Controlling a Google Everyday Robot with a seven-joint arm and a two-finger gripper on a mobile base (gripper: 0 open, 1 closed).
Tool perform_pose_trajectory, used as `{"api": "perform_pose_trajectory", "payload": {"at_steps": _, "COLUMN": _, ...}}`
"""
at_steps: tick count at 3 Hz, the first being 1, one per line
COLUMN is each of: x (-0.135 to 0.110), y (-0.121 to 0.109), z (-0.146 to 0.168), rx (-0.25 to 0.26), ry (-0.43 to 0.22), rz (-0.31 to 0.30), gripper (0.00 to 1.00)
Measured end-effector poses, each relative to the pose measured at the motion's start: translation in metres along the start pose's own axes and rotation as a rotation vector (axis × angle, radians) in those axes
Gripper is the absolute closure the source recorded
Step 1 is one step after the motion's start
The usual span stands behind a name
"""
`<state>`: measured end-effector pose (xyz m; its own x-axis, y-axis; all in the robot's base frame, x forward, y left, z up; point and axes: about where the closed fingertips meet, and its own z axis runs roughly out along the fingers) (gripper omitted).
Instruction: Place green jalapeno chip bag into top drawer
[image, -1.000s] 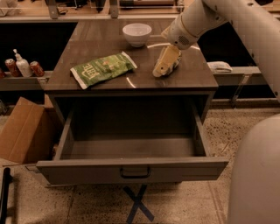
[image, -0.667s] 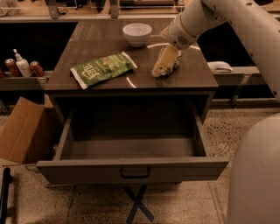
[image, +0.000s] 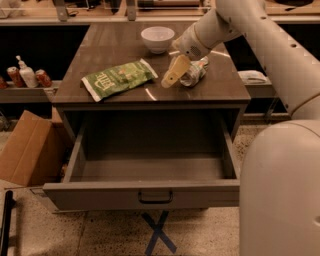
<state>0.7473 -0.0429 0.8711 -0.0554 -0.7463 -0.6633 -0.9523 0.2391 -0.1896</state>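
Observation:
Next, my gripper closes on the end (image: 147, 71) of the green jalapeno chip bag nearest the silver can.
The green jalapeno chip bag (image: 119, 78) lies flat on the left part of the brown tabletop (image: 115, 47), slanted, its right end near the middle. My gripper (image: 171, 76) hangs low over the tabletop just right of the bag's right end, apart from it, with a silver can (image: 196, 72) right behind it. The top drawer (image: 140, 192) is pulled wide open below the tabletop. Its inside shows nothing in it, and its dark pull handle (image: 155, 197) faces the front.
A white bowl (image: 157, 38) stands at the back of the tabletop. A cardboard box (image: 27, 147) sits on the floor at the left. Cans and a bottle (image: 27, 75) stand on a left shelf. A white object (image: 252, 76) lies on the right ledge. My arm (image: 270, 45) reaches in from the right.
My gripper has moved a little to the left, away from the silver can and toward the right end of the chip bag. The bag and the drawer have not moved.

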Motion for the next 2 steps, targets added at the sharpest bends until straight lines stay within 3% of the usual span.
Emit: {"api": "perform_pose_trajectory", "payload": {"at_steps": 2, "x": -0.011, "y": -0.012, "z": 0.044, "rx": -0.055, "ry": -0.087, "rz": 0.091, "gripper": 0.0}}
